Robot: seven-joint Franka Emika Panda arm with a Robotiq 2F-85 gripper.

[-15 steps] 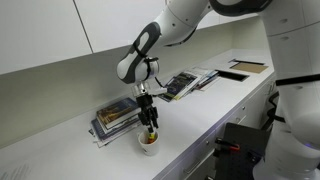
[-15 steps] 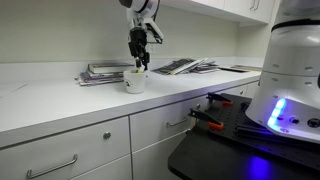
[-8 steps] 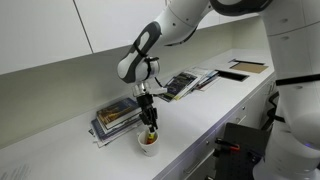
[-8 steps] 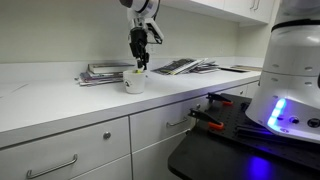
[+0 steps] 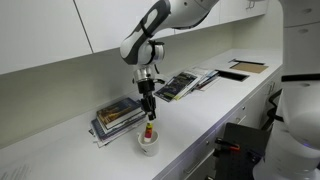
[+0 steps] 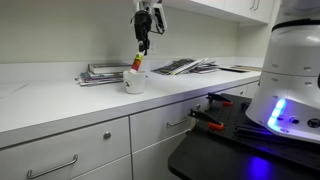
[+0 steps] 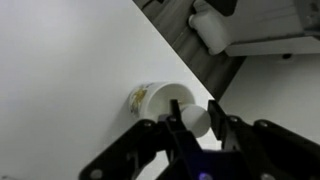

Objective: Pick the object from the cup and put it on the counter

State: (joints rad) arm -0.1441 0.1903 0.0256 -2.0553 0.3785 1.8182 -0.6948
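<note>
My gripper is going to the bare counter [image 5: 175,111] between the white cup and the farther books. It will let go of the object there.
My gripper [image 5: 150,114] hangs above the white cup [image 5: 148,144] and is shut on the object [image 5: 150,129], a small yellowish and red thing with a pale part, lifted just over the rim. In both exterior views the object [image 6: 137,63] hangs over the cup [image 6: 134,82] below the gripper [image 6: 141,50]. In the wrist view the gripper [image 7: 193,122] pinches the object's pale round end [image 7: 196,114], with the cup [image 7: 158,100] on the white counter [image 7: 60,80] below.
A stack of books [image 5: 116,117] lies behind the cup, and more books [image 5: 186,83] and a clipboard [image 5: 247,68] lie further along the counter [image 5: 205,110]. White wall cabinets hang above. The counter edge and drawers [image 6: 100,140] run in front.
The gripper has risen from inside the cup, lifting the object out with it. The cup has stayed in place.
</note>
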